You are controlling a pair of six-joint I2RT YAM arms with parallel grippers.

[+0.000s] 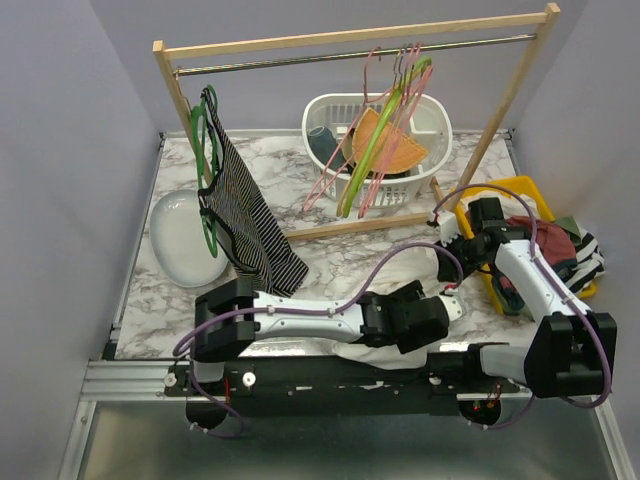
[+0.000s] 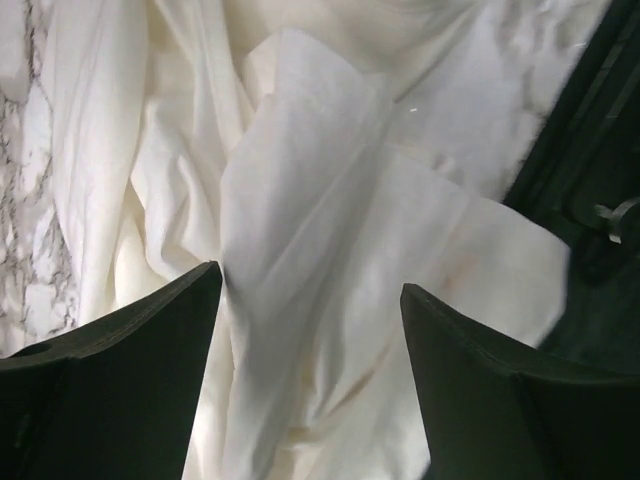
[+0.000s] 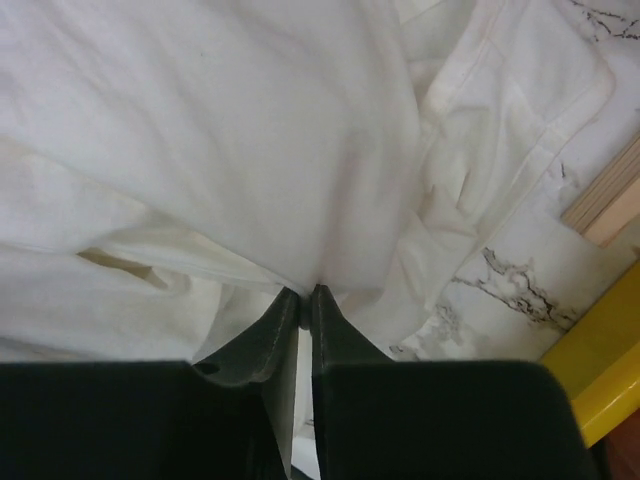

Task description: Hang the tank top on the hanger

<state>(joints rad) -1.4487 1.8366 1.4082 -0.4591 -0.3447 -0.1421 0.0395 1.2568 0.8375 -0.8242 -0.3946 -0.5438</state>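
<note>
The robot's right gripper pinches a fold amid the crumpled tank top, so it should lay that fold down and take the tank top by its hemmed edge (image 3: pixel 555 130).
The white tank top (image 1: pixel 352 352) lies crumpled on the marble table under both arms. In the left wrist view its folds (image 2: pixel 320 200) fill the frame, and my left gripper (image 2: pixel 310 282) hangs open just above them, gripping nothing. My right gripper (image 3: pixel 307 291) is shut on a pinched fold of the tank top (image 3: pixel 220 130). In the top view the left gripper (image 1: pixel 455 300) and the right gripper (image 1: pixel 447 262) are close together at the table's right. Thin pink wire hangers (image 1: pixel 368 75) hang on the rail at the back, far from both grippers.
A wooden rack (image 1: pixel 350 40) spans the back. On it hang a striped garment (image 1: pixel 240 210) on a dark green hanger and a lime-green hanger (image 1: pixel 385 130). A white basket (image 1: pixel 432 125) stands behind. A yellow bin (image 1: pixel 520 187) of clothes is at the right, a white dish (image 1: pixel 175 240) at the left.
</note>
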